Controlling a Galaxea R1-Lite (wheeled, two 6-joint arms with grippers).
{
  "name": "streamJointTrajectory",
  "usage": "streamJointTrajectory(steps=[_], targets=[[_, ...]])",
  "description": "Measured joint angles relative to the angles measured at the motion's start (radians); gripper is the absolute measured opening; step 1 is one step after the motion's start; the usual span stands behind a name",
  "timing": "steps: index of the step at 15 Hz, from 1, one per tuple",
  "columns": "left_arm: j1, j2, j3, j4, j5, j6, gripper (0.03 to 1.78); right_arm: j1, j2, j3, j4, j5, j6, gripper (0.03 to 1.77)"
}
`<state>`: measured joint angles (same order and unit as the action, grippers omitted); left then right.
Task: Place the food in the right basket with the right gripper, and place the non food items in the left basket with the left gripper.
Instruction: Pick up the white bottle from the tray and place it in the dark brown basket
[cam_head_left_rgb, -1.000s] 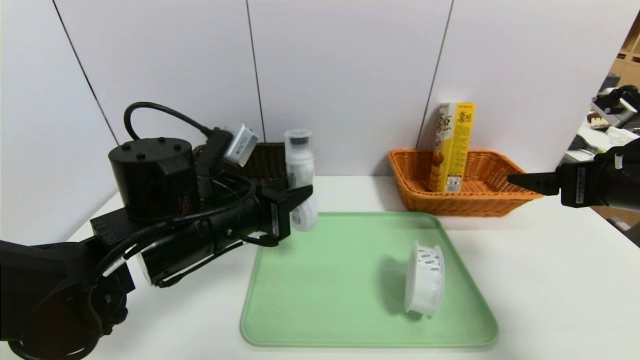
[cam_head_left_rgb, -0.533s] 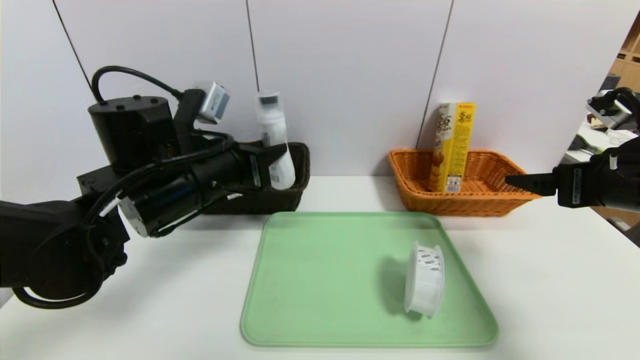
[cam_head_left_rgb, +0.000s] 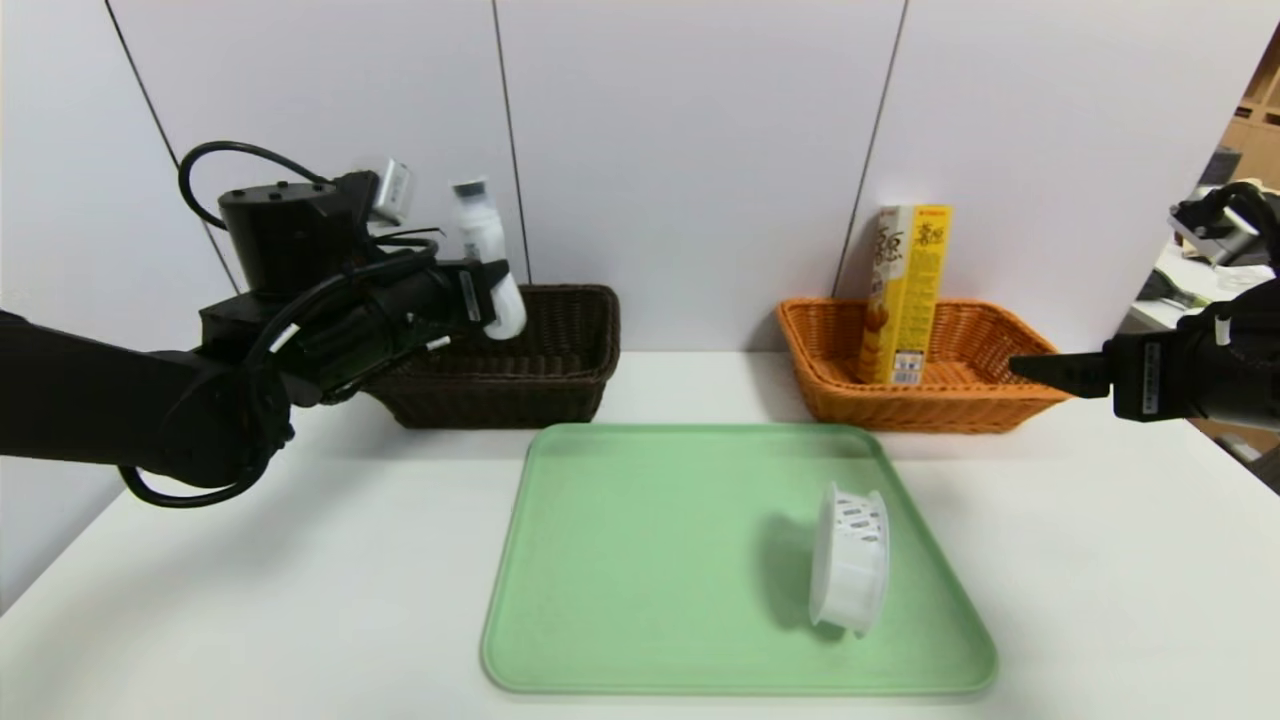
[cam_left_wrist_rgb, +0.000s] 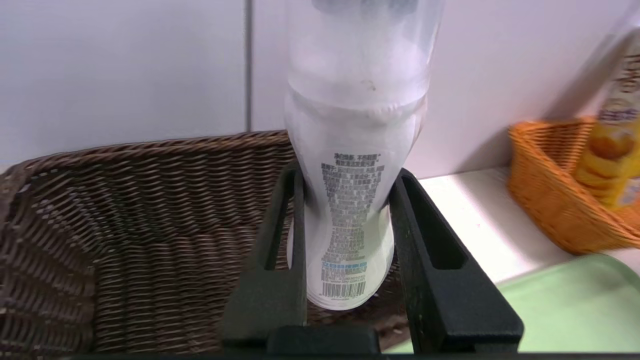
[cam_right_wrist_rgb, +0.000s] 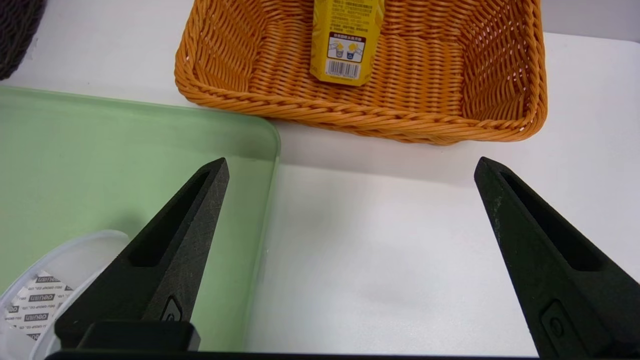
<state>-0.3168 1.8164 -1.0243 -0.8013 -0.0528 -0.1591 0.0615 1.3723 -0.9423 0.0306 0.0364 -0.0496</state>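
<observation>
My left gripper is to place the slim white bottle. I will let go of it inside the dark brown basket's end (cam_head_left_rgb: 547, 331) nearest the orange basket.
My left gripper (cam_head_left_rgb: 492, 292) is shut on the slim white bottle (cam_head_left_rgb: 486, 256), holding it nearly upright above the dark brown left basket (cam_head_left_rgb: 545, 375). In the left wrist view both fingers clamp the bottle (cam_left_wrist_rgb: 350, 150) over the basket's woven floor (cam_left_wrist_rgb: 125, 225). The yellow carton of food (cam_head_left_rgb: 905, 295) stands upright inside the orange right basket (cam_head_left_rgb: 960, 405). The white spool (cam_head_left_rgb: 850, 570) rests on its edge on the green tray. My right gripper (cam_head_left_rgb: 1030, 368) hangs open and empty beside the orange basket (cam_right_wrist_rgb: 360, 107).
A green tray (cam_head_left_rgb: 650, 560) lies in the middle of the white table, in front of both baskets. White wall panels stand right behind the baskets. Shelves and clutter show beyond the table's right side.
My left arm has carried the bottle from above the tray's back left corner leftward over the dark basket. The right arm has barely moved.
</observation>
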Motion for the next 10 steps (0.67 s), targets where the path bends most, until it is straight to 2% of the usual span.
streamJointTrajectory(steps=[4,10], targets=[[0.054,0.085,-0.055,0.006,0.028,-0.001,0.54,0.0,0.0,0.014,-0.002,0.001,0.0,1.69],[0.06,0.182,-0.112,0.007,0.055,0.001,0.54,-0.001,-0.001,0.019,-0.002,0.0,0.0,1.69]])
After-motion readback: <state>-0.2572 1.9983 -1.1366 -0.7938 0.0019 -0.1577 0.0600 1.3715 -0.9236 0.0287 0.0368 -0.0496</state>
